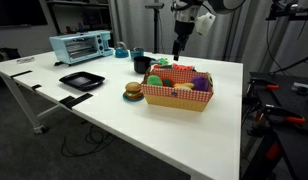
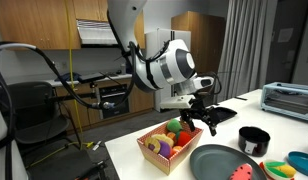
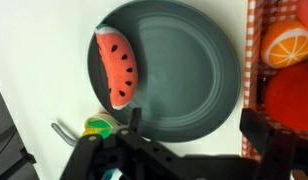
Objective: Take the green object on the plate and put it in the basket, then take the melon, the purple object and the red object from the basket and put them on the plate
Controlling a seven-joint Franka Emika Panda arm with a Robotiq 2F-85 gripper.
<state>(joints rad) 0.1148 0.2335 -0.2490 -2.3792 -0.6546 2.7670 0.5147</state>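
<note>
The purple object [image 1: 201, 83] is at the basket's end farthest from the toy burger. My gripper goes to it next and closes there.
The dark grey plate [image 3: 179, 60] fills the wrist view, and the melon [image 3: 117, 65], a red slice with a green rind, lies on its left part. My gripper [image 3: 197, 128] hangs open above the plate's near rim with nothing between its fingers. At the right edge is the basket [image 3: 256, 70] with its red-and-white checked lining, holding an orange slice [image 3: 289, 45] and the red object [image 3: 289, 100]. In an exterior view the basket [image 2: 154, 152] also holds the purple object [image 2: 164, 149] and a green toy [image 2: 185, 135], and the gripper [image 2: 201, 118] hovers just above the plate [image 2: 209, 160].
A toy burger [image 1: 133, 91] sits next to the basket [image 1: 177, 97], with a black square tray [image 1: 81, 80] and a toaster oven [image 1: 80, 46] further along the table. A black cup [image 2: 254, 140] and stacked coloured bowls [image 2: 276, 170] stand by the plate.
</note>
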